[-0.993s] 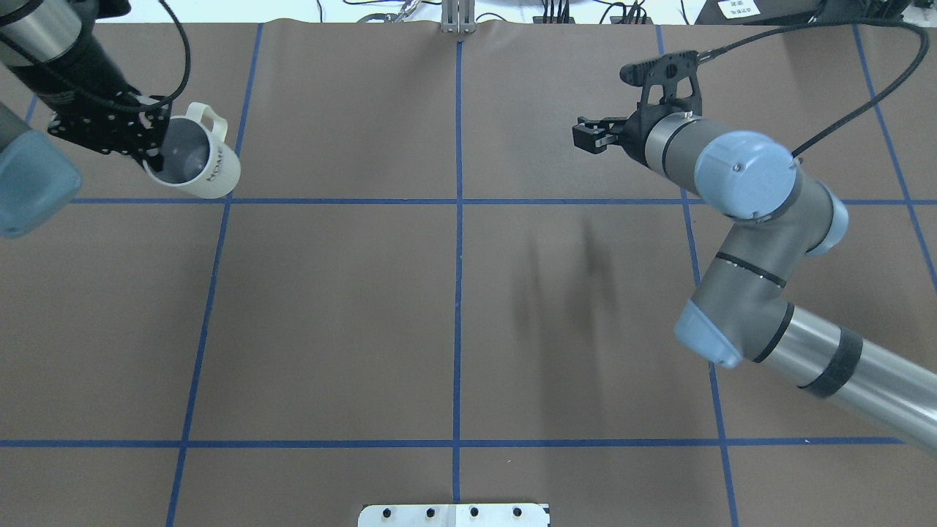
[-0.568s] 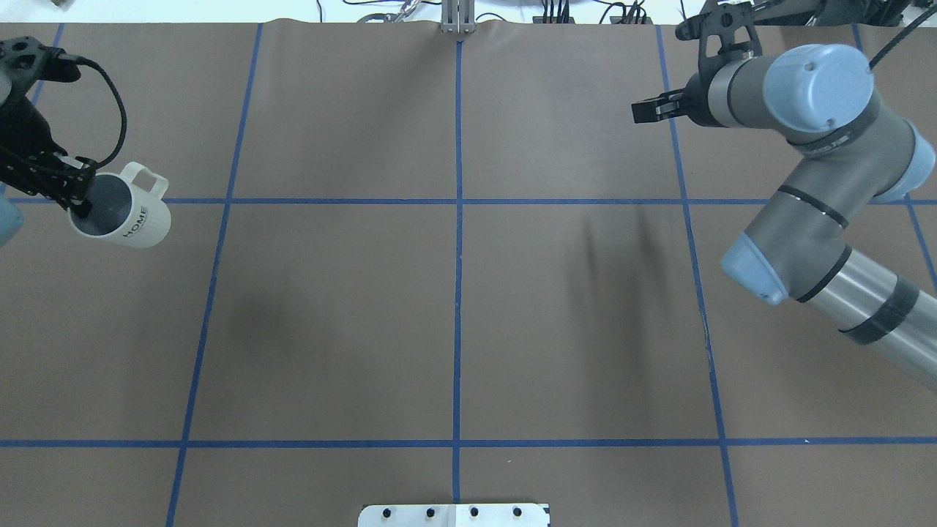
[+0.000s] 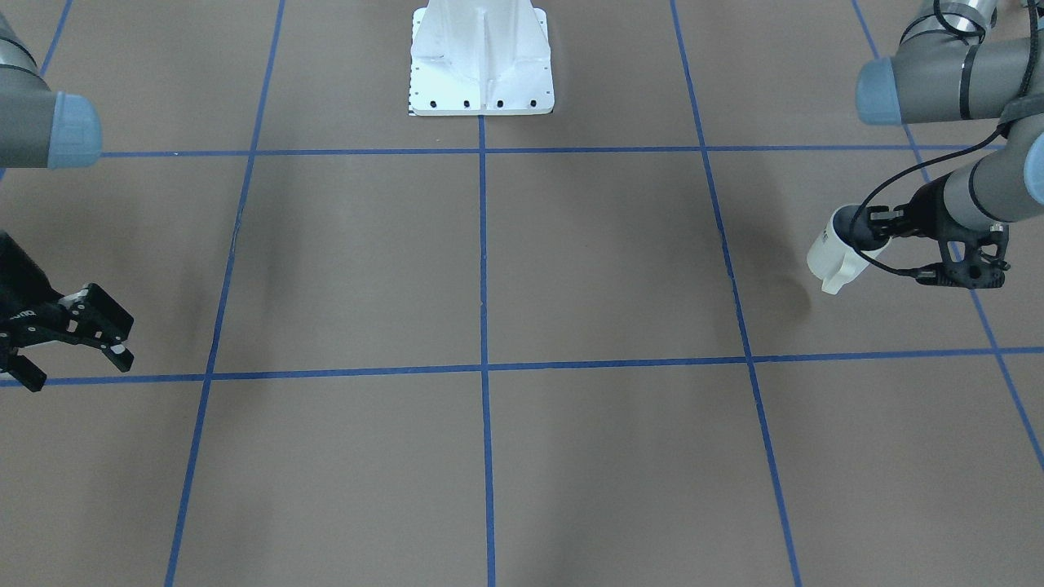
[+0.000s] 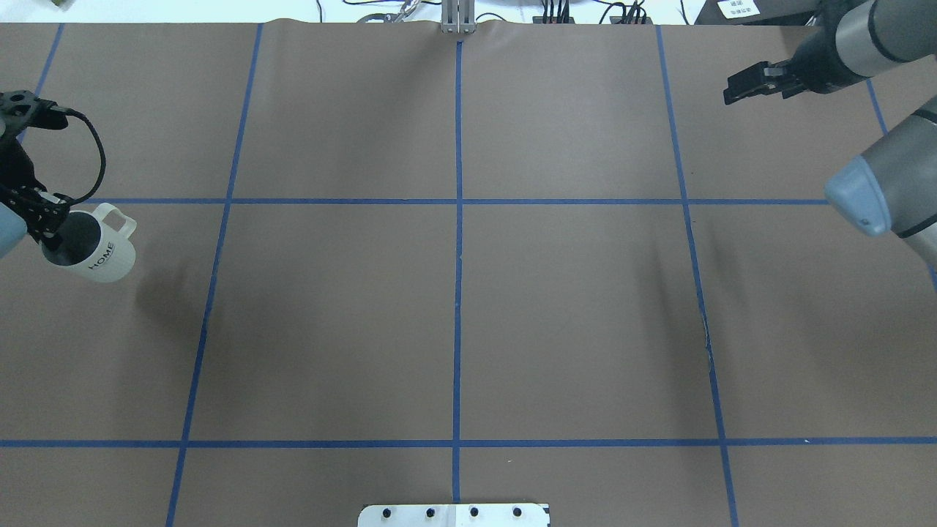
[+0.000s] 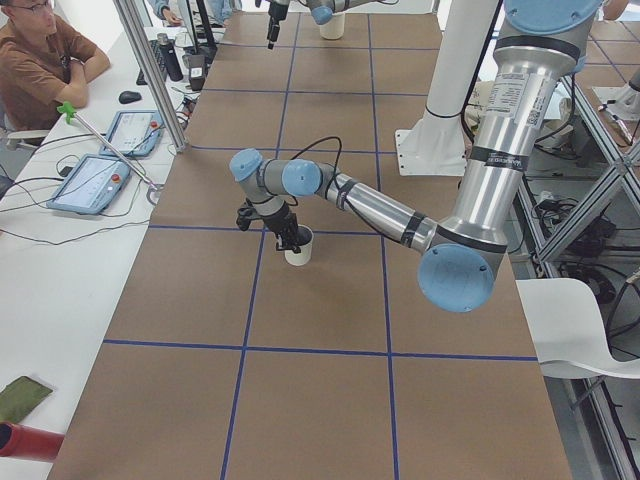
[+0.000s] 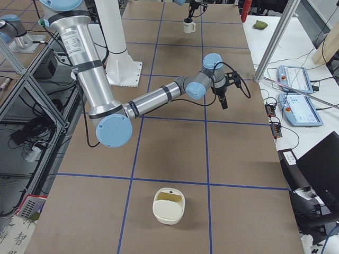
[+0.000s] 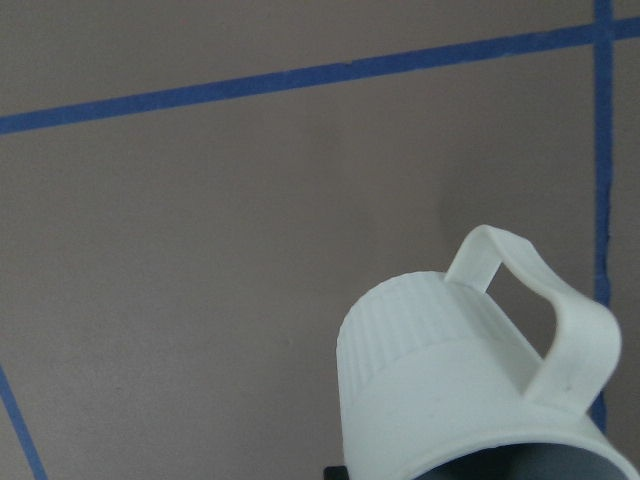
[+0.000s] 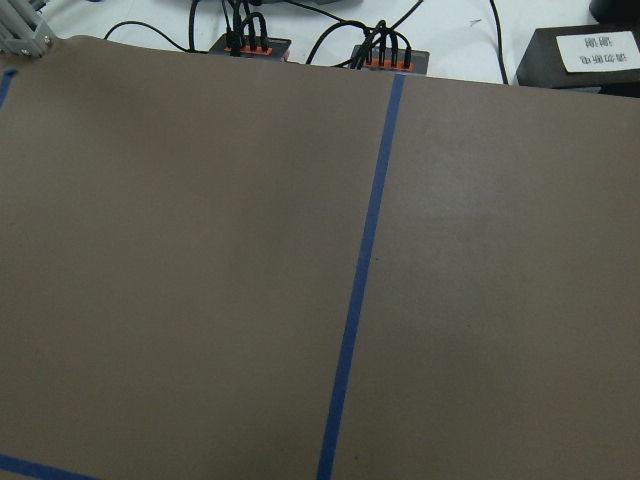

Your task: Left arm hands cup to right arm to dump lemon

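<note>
Next, I put the cup down on the bare table inside the blue tape square [image 3: 849, 277], under my left gripper, with my left gripper.
The cup [image 4: 99, 255], a white mug with "HOME" on its side, hangs tilted over the left part of the table, its handle toward the far side. My left gripper [image 4: 48, 224] is shut on its rim, one finger inside. The cup also shows in the front view [image 3: 828, 253], the exterior left view [image 5: 298, 247] and the left wrist view [image 7: 460, 400]. Its shadow lies apart from it, so it hangs just above the table. The lemon is hidden; the cup's inside looks dark. My right gripper [image 3: 72, 346] is open and empty at the far right, also seen overhead [image 4: 741, 86].
The brown table [image 4: 454, 293] has blue tape grid lines. A white container [image 6: 169, 207] with a yellowish inside stands at the right end. The robot's white base plate [image 3: 481, 57] is at the near middle. Tablets [image 5: 95, 180] and a seated operator [image 5: 40, 60] are beyond the far edge.
My left arm has carried the cup left, toward the robot and lower. My right arm has pulled back to the far right corner, gripper still open.
</note>
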Action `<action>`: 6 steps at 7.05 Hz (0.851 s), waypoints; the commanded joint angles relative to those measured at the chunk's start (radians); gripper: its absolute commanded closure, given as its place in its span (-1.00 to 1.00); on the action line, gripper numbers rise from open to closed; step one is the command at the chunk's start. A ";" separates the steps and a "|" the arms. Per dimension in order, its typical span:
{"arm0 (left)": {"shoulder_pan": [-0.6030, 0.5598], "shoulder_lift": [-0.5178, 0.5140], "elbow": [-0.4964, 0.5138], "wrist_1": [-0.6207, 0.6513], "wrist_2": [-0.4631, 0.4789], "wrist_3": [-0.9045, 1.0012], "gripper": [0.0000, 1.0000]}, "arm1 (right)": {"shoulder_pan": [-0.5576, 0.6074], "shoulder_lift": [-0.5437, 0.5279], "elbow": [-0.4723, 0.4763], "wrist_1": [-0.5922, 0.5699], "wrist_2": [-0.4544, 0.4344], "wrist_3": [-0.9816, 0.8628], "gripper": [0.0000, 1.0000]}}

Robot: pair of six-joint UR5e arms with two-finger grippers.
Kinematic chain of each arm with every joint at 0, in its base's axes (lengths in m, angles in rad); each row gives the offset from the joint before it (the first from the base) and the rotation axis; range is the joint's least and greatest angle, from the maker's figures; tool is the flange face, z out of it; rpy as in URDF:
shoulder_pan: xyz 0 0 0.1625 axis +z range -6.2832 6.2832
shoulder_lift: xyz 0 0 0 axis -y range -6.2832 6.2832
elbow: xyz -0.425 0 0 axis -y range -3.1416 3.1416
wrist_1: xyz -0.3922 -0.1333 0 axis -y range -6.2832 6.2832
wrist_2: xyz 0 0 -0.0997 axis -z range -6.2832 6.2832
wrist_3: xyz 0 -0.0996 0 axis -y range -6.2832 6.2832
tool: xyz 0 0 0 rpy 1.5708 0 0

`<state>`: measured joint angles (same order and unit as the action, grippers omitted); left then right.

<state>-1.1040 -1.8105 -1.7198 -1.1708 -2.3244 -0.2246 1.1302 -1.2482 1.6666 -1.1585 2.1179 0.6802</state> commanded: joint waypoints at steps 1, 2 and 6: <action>0.001 -0.004 0.069 -0.030 -0.003 0.013 1.00 | 0.031 -0.059 0.027 -0.004 0.037 -0.062 -0.98; 0.001 -0.004 0.078 -0.030 -0.027 0.013 1.00 | 0.031 -0.063 0.033 -0.004 0.037 -0.062 -0.98; 0.000 -0.004 0.114 -0.026 -0.046 0.033 1.00 | 0.028 -0.060 0.038 -0.006 0.037 -0.062 -0.98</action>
<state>-1.1031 -1.8171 -1.6086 -1.2004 -2.3695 -0.1925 1.1589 -1.3109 1.7027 -1.1638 2.1545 0.6183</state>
